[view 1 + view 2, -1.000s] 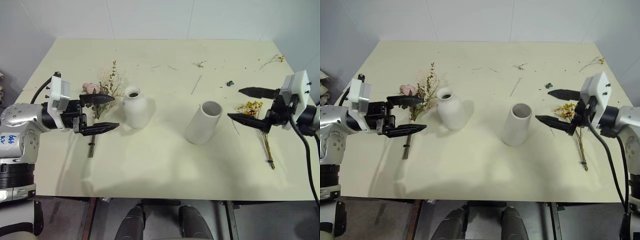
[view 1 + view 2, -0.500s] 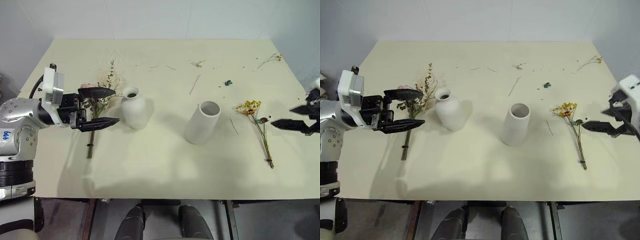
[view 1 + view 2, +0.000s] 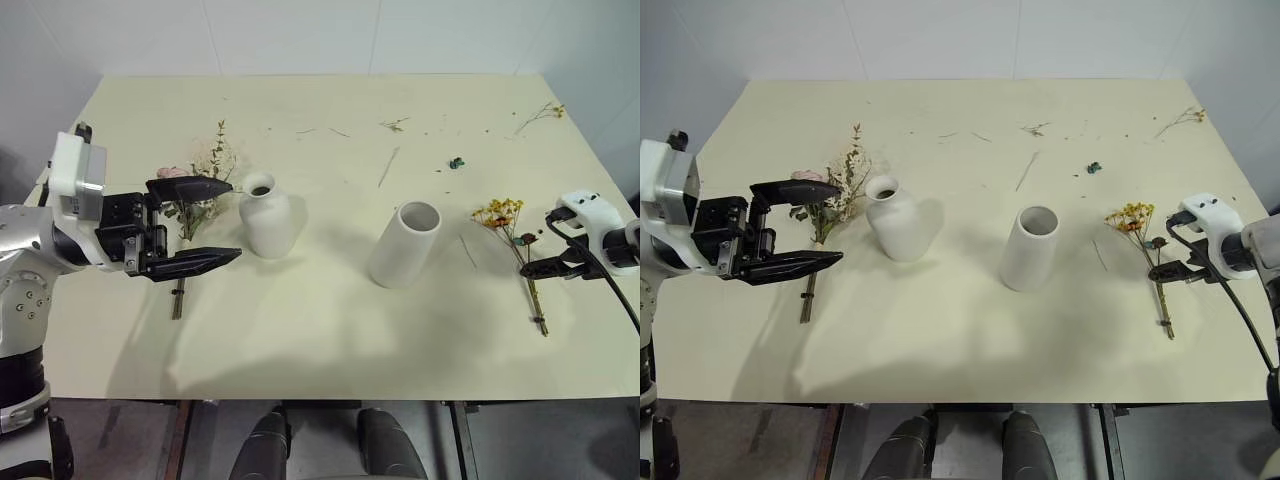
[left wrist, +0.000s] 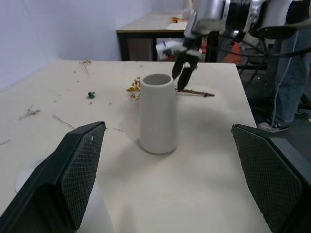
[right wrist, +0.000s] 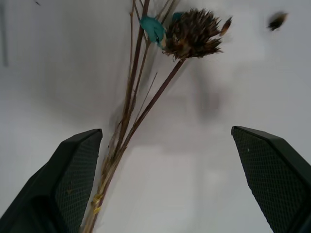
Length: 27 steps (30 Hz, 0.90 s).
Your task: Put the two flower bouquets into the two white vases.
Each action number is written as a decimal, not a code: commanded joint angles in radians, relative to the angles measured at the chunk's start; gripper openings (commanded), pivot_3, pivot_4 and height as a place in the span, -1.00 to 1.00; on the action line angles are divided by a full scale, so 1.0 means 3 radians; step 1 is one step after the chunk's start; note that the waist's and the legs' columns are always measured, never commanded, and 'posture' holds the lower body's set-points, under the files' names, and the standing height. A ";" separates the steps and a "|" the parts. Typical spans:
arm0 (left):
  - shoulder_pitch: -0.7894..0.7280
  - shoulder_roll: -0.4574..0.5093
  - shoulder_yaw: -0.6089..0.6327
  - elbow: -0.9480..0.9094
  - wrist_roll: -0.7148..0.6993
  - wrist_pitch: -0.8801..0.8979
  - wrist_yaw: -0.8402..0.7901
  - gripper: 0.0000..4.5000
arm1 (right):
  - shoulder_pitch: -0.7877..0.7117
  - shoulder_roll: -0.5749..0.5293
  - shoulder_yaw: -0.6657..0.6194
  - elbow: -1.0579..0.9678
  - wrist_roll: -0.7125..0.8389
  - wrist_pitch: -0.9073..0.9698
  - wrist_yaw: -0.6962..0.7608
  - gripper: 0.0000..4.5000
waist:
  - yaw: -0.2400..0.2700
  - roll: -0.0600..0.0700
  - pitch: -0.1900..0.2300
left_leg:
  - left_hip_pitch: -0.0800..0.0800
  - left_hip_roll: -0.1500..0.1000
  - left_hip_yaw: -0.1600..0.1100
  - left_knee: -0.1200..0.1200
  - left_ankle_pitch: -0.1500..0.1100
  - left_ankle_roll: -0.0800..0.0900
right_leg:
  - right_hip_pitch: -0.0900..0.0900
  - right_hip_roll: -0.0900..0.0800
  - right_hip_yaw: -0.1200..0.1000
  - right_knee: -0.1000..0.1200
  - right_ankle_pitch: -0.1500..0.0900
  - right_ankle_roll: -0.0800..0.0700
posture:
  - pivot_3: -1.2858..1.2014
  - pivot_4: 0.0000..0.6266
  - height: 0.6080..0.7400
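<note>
The lower part of the brown stem (image 3: 180, 284) of the larger bouquet, just above the stem's dark band, will be gripped next by my left gripper.
The larger bouquet (image 3: 196, 190), with a pink rose and pale sprigs, lies at the left of the table (image 3: 320, 330), its brown stem toward the front edge. My left gripper (image 3: 236, 220) hovers open over it, pointing at the bottle-shaped white vase (image 3: 266, 215). The cylinder vase (image 3: 406, 245) stands upright at mid-table. To its right lies the smaller bouquet (image 3: 518, 240) with yellow blossoms. My right gripper (image 3: 530, 268) points down over that bouquet's stems (image 5: 131, 111), open and holding nothing. The stems lie near one finger, with the dark bloom (image 5: 192, 36) beyond.
Loose twigs (image 3: 391, 168), a small teal scrap (image 3: 457, 162) and a dried sprig (image 3: 540, 117) are scattered on the far half of the table. A person's legs (image 4: 291, 73) and another table (image 4: 150, 24) show beyond the table's right end.
My right gripper swung out to the right, then came down and tipped downward over the smaller bouquet's stems. My left gripper drew back and rose a little, still open.
</note>
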 commanded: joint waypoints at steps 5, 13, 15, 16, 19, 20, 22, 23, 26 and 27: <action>0.0069 0.0102 0.0218 -0.0240 -0.0156 0.0055 0.0162 1.00 | -0.0252 0.0243 0.0022 0.0814 -0.0446 -0.0566 0.0069 0.73 | -0.0006 -0.0008 -0.0003 | 0.0020 0.0000 0.0000 0.0009 -0.0003 0.0005 | 0.0029 0.0002 0.0000 -0.0003 0.0004 0.0004 | 0.03 -0.52 1.00; -0.0035 0.0083 0.0136 -0.0188 -0.0153 -0.0001 0.0173 1.00 | -0.0335 0.0365 -0.0105 0.0780 -0.0511 -0.0500 0.0186 -0.43 | -0.0001 -0.0013 -0.0005 | 0.0026 0.0000 0.0000 0.0025 0.0004 0.0005 | 0.0044 0.0005 0.0000 -0.0006 0.0034 0.0006 | 0.03 -0.52 1.00; -0.0093 0.0049 0.0068 -0.0145 -0.0124 -0.0034 0.0161 1.00 | -0.0344 0.0344 -0.0188 0.0739 -0.0496 -0.0481 0.0162 -0.71 | 0.0005 -0.0012 -0.0005 | 0.0025 0.0000 0.0000 0.0026 0.0009 0.0004 | 0.0044 0.0005 0.0000 -0.0006 0.0039 0.0006 | 0.03 -0.52 1.00; -0.0122 0.0032 0.0031 -0.0119 -0.0110 -0.0052 0.0151 1.00 | -0.0340 0.0321 -0.0240 0.0710 -0.0476 -0.0473 0.0154 -0.89 | 0.0009 -0.0010 -0.0004 | 0.0025 0.0000 0.0000 0.0026 0.0011 0.0004 | 0.0043 0.0005 0.0000 -0.0006 0.0040 0.0006 | 0.03 -0.52 1.00; -0.0195 0.0002 -0.0051 -0.0016 -0.0068 -0.0107 0.0118 1.00 | -0.0317 0.0292 -0.0456 0.0667 -0.0404 -0.0513 0.0049 -1.00 | 0.0010 -0.0009 -0.0003 | 0.0024 0.0001 0.0000 0.0020 0.0012 0.0004 | 0.0038 0.0005 0.0000 -0.0005 0.0040 0.0005 | 0.03 -0.52 1.00; -0.0212 -0.0005 -0.0073 0.0014 -0.0053 -0.0125 0.0110 1.00 | -0.0304 0.0280 -0.0529 0.0649 -0.0381 -0.0513 0.0027 -1.00 | 0.0009 -0.0009 -0.0003 | 0.0023 0.0001 0.0000 0.0016 0.0012 0.0004 | 0.0036 0.0005 0.0000 -0.0006 0.0040 0.0005 | 0.03 -0.52 1.00; -0.0247 -0.0016 -0.0112 0.0076 -0.0025 -0.0159 0.0087 1.00 | -0.0251 0.0261 -0.0695 0.0577 -0.0335 -0.0622 -0.0047 -1.00 | 0.0007 -0.0008 -0.0003 | 0.0023 0.0001 0.0000 0.0008 0.0012 0.0004 | 0.0032 0.0005 0.0001 -0.0009 0.0038 0.0003 | 0.03 -0.52 1.00; -0.0280 -0.0031 -0.0144 0.0118 -0.0011 -0.0178 0.0074 1.00 | -0.0216 0.0246 -0.0883 0.0490 -0.0254 -0.0736 -0.0133 -1.00 | 0.0001 -0.0008 -0.0002 | 0.0022 0.0003 0.0001 0.0003 0.0012 0.0004 | 0.0030 0.0006 0.0000 -0.0012 0.0037 0.0003 | 0.03 -0.52 1.00; -0.0385 -0.0074 -0.0243 0.0270 0.0049 -0.0241 0.0020 1.00 | -0.0056 0.0285 -0.1590 -0.0023 0.0135 -0.1239 -0.0291 -1.00 | -0.0009 -0.0003 0.0000 | 0.0021 0.0004 0.0004 -0.0004 0.0011 0.0006 | 0.0028 0.0006 0.0001 -0.0018 0.0033 0.0004 | 0.03 -0.52 1.00; -0.0419 -0.0089 -0.0275 0.0324 0.0073 -0.0261 -0.0004 1.00 | 0.0044 0.0351 -0.1841 -0.0327 0.0316 -0.1383 -0.0283 -1.00 | -0.0010 -0.0001 0.0001 | 0.0019 0.0004 0.0005 -0.0006 0.0011 0.0006 | 0.0026 0.0006 0.0002 -0.0020 0.0033 0.0005 | 0.03 -0.52 1.00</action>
